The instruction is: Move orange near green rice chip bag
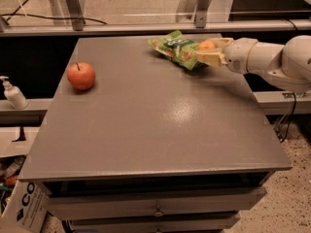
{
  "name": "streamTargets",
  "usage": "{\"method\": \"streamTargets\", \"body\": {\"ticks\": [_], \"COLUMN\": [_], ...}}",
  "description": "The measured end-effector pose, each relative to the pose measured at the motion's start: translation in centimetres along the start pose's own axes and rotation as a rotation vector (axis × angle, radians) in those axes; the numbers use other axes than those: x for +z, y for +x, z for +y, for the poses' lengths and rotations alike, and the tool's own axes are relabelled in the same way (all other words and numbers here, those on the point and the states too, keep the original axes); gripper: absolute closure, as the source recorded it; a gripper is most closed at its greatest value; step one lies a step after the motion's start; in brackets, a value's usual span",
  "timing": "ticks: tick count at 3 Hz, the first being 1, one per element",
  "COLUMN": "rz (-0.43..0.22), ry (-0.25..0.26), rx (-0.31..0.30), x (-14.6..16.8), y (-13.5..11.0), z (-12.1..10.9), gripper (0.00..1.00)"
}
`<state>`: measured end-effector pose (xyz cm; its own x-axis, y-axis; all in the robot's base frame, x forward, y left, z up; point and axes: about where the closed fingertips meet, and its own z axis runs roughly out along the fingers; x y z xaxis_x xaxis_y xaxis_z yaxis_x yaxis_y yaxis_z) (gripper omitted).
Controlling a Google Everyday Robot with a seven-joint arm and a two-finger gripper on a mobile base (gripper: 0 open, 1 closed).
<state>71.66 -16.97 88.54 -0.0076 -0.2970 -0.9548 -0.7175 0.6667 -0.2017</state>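
My gripper is going to let go of the orange on the grey table (209,66), beside the near end of the green rice chip bag.
The green rice chip bag (174,48) lies at the far right of the grey table (146,115), a bright green foil bag with chip pictures. The orange (206,45) sits between the cream fingers of my gripper (210,50), right against the bag's right end. The gripper is shut on the orange; whether the fruit rests on the table or hangs just above it, I cannot tell. My white arm (272,62) reaches in from the right edge.
A red apple (81,75) with a stem stands at the table's left side. A white pump bottle (13,94) stands on a ledge left of the table. Drawers (155,210) are under the tabletop. A rail and metal posts run behind the table.
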Motion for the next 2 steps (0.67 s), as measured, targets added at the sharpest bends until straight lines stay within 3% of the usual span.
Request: {"method": "streamTargets", "body": {"ticks": [2], "rz": [0.043], "ry": [0.044], "rx": [0.036], "x": [-0.3], "y": [3.7], "z": [-1.6], "gripper": [1.00]}}
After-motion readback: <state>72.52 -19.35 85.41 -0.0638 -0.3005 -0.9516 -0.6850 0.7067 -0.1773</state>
